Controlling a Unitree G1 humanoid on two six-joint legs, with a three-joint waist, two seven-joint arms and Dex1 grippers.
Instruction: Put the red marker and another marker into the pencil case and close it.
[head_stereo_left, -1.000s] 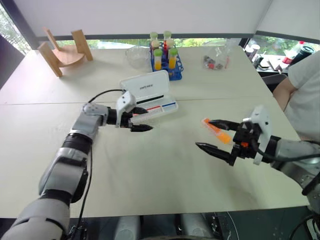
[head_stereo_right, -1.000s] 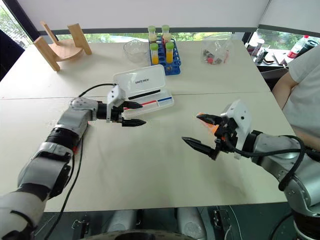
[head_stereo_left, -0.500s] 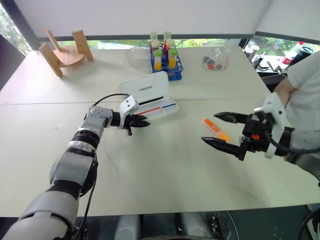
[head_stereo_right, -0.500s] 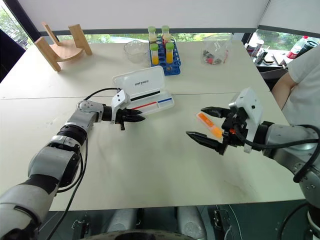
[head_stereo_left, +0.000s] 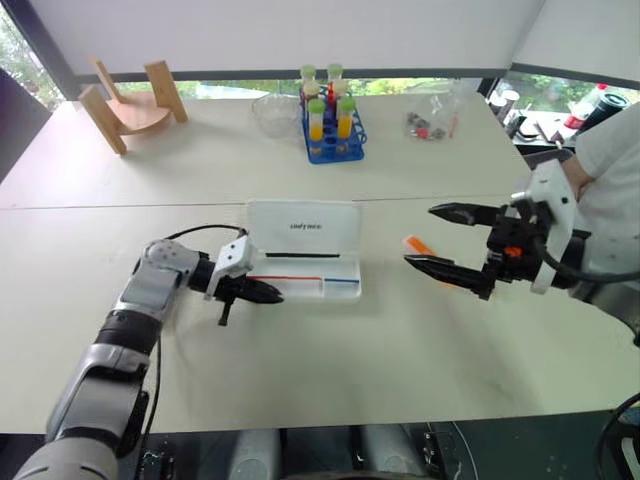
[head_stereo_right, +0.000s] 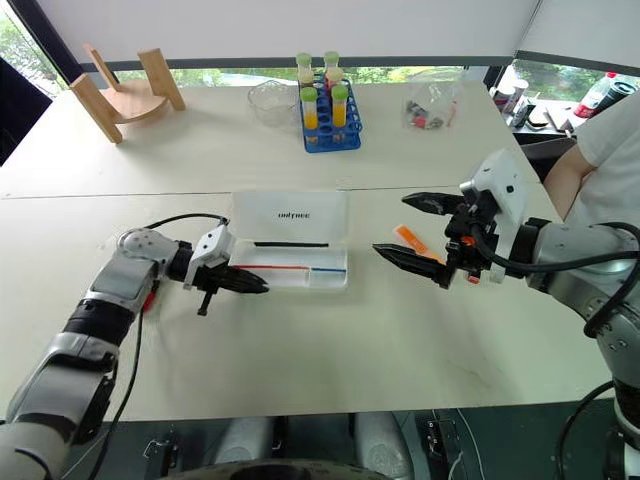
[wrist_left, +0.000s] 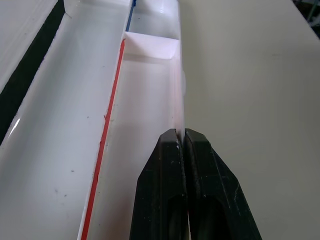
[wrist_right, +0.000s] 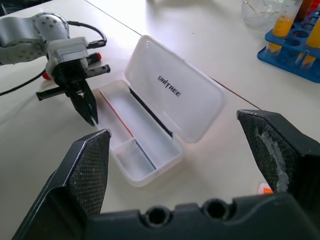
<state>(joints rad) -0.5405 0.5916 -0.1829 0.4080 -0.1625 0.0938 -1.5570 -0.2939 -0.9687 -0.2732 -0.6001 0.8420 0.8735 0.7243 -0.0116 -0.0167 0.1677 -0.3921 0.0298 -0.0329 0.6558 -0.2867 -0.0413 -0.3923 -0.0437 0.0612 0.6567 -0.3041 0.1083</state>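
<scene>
I will close my right gripper on the middle of the orange highlighter (head_stereo_left: 431, 254) next to the white pencil case, because it is the other marker.
The white pencil case (head_stereo_right: 290, 214) lies open near the table's middle, its lid tipped back and its tray (wrist_left: 60, 150) holding no markers. My left gripper (head_stereo_right: 258, 288) is shut on the tray's thin front wall (wrist_left: 176, 100) at its left end. The orange highlighter (head_stereo_left: 418, 245), the other marker, lies on the table right of the case. My right gripper (head_stereo_left: 420, 236) hovers open near the highlighter, apart from it and without it between the fingers. A bit of red (head_stereo_right: 150, 298) shows under my left forearm; I cannot tell whether it is the red marker.
At the back stand a blue rack of tubes (head_stereo_left: 332, 130), a glass bowl (head_stereo_left: 273, 112), a wooden stand (head_stereo_left: 125, 105) and a clear bag (head_stereo_left: 435, 122). A person in a white shirt (head_stereo_left: 612, 160) sits at the right edge.
My left gripper shut on the case's front wall and dragged the case toward me, turning it square-on. My right gripper rose a little, still open.
</scene>
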